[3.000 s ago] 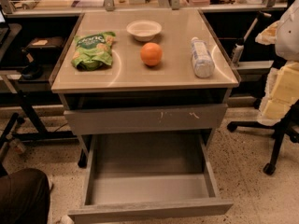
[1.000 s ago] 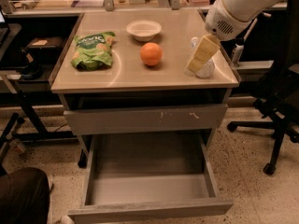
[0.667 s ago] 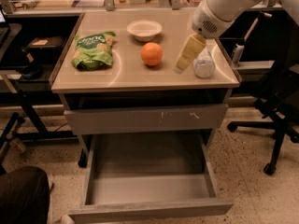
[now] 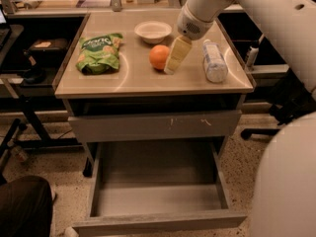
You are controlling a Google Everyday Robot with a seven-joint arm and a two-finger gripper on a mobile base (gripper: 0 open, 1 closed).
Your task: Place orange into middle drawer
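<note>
I will next reach over the orange before the white bowl and grip the orange's middle (image 4: 159, 57).
The orange (image 4: 158, 56) sits on the grey tabletop (image 4: 148, 80), just in front of the white bowl. My gripper (image 4: 174, 58), pale yellow at the end of a white arm, reaches down from the upper right. Its tip rests right beside the orange's right side. The middle drawer (image 4: 158, 222) is pulled out below the table, near the floor. Its flat grey inside (image 4: 158, 199) holds nothing.
A green chip bag (image 4: 98, 51) lies at the table's left. A white bowl (image 4: 153, 31) stands at the back. A water bottle (image 4: 215, 60) lies at the right. A shut drawer front with pale scuffs (image 4: 153, 126) is above the open drawer. My white body (image 4: 286, 181) fills the lower right.
My arm has come in from the right. The gripper has moved left from over the water bottle to beside the orange. The objects on the table have not moved.
</note>
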